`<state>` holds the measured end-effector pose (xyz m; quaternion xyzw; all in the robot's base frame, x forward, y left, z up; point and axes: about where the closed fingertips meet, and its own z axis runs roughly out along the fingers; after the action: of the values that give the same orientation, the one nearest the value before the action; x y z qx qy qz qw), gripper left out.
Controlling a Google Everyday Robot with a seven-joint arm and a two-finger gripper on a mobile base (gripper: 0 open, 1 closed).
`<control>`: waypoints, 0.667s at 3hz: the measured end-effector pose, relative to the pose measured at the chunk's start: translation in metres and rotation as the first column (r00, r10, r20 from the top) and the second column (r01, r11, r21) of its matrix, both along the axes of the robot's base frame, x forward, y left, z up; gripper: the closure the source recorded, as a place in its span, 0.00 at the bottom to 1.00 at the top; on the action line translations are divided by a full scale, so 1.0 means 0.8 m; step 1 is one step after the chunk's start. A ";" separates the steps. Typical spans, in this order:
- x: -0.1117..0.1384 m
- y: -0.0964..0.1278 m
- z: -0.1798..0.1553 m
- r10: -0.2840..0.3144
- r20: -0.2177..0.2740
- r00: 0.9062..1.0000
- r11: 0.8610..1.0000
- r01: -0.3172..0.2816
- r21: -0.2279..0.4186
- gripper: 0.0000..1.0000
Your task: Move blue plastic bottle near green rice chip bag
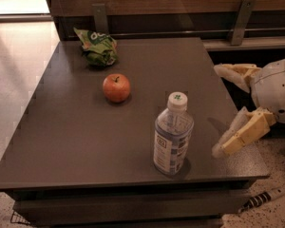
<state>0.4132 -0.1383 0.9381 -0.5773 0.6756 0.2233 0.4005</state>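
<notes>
The gripper will next close around the blue plastic bottle, on the lower half of its body [171, 148], well below the white cap.
The blue plastic bottle [172, 136] stands upright near the front right of the dark table [76, 137], with a white cap bearing a green mark. The green rice chip bag [97, 47] lies crumpled at the far left of the table. My gripper [223, 110] is at the right edge of the table, to the right of the bottle and apart from it. It is open and empty, with one finger [235, 72] farther back and the other finger [242, 133] nearer the front.
A red-orange apple [116, 87] sits between the bag and the bottle. A wooden wall panel with metal brackets [241, 20] runs behind the table. A speckled floor lies on the right, with a striped object [263, 198] low down.
</notes>
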 end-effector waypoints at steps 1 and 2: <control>-0.007 0.017 -0.010 -0.002 -0.048 0.999 0.992 0.008 0.129 0.00; -0.007 0.017 -0.010 -0.001 -0.048 0.999 0.992 0.008 0.129 0.00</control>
<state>0.4079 -0.1248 0.9302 -0.5431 0.6704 0.2795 0.4213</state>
